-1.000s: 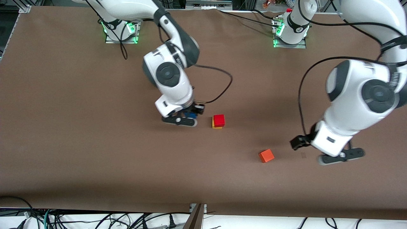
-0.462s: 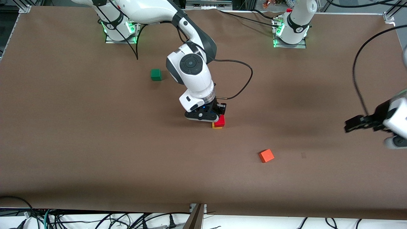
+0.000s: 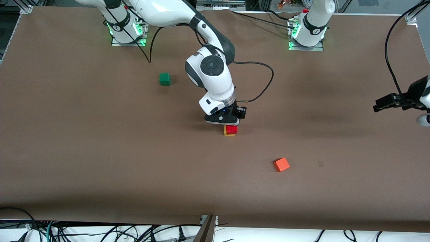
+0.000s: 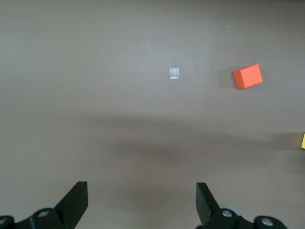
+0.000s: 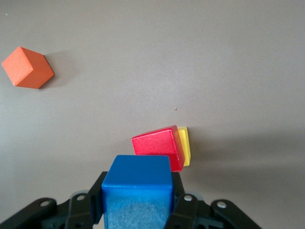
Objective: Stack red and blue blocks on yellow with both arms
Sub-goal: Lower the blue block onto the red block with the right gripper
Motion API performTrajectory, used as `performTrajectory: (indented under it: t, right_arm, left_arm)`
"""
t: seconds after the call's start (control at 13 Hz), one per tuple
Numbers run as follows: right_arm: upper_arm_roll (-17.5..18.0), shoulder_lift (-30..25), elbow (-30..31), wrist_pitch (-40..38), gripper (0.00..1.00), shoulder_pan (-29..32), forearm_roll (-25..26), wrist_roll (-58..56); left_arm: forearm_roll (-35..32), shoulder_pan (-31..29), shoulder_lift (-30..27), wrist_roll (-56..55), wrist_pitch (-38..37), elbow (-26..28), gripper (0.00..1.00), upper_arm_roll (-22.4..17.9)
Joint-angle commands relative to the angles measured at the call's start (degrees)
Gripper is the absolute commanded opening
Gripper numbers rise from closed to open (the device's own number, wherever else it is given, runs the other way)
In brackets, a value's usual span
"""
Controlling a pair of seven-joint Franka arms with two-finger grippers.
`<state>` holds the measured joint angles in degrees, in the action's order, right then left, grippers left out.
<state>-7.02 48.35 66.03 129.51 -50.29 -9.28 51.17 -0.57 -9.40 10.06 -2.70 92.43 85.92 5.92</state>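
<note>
Next, my right gripper lets go of the blue block on top of the red block (image 3: 230, 124) (image 5: 156, 152), just below the gripper.
The red block (image 3: 231, 129) sits on the yellow block (image 3: 229, 134) near the middle of the table. My right gripper (image 3: 224, 119) hangs just above this stack, partly covering it, and is shut on the blue block (image 5: 137, 188). In the right wrist view the red block (image 5: 157, 146) and yellow block (image 5: 185, 145) lie below the blue one. My left gripper (image 4: 142, 202) is open and empty, raised over the left arm's end of the table; in the front view it shows at the frame's edge (image 3: 421, 112). The blue block is hidden in the front view.
An orange cube (image 3: 281, 164) lies nearer the front camera than the stack; it also shows in the left wrist view (image 4: 247, 76) and right wrist view (image 5: 27, 67). A green cube (image 3: 164, 79) lies toward the right arm's base. A small pale mark (image 4: 174, 73) is on the table.
My right gripper carried the blue block sideways from beside the stack to over it. My left arm pulled away toward its end of the table and rose.
</note>
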Motion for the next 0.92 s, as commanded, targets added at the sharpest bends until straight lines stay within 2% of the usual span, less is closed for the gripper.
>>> performTrajectory:
  t: [0.0, 0.85]
  right_arm:
    - [-0.6, 1.2, -2.2, -0.1, 0.33, -0.4, 1.0, 0.9]
    - [-0.6, 2.8, -2.1, 2.5, 0.41, -0.4, 2.2, 0.2]
  left_arm:
    - [1.4, -0.9, -1.3, 0.6, 2.1, 3.5, 1.0, 0.2]
    - [1.4, -1.9, -0.8, 0.9, 2.0, 2.5, 1.0, 0.3]
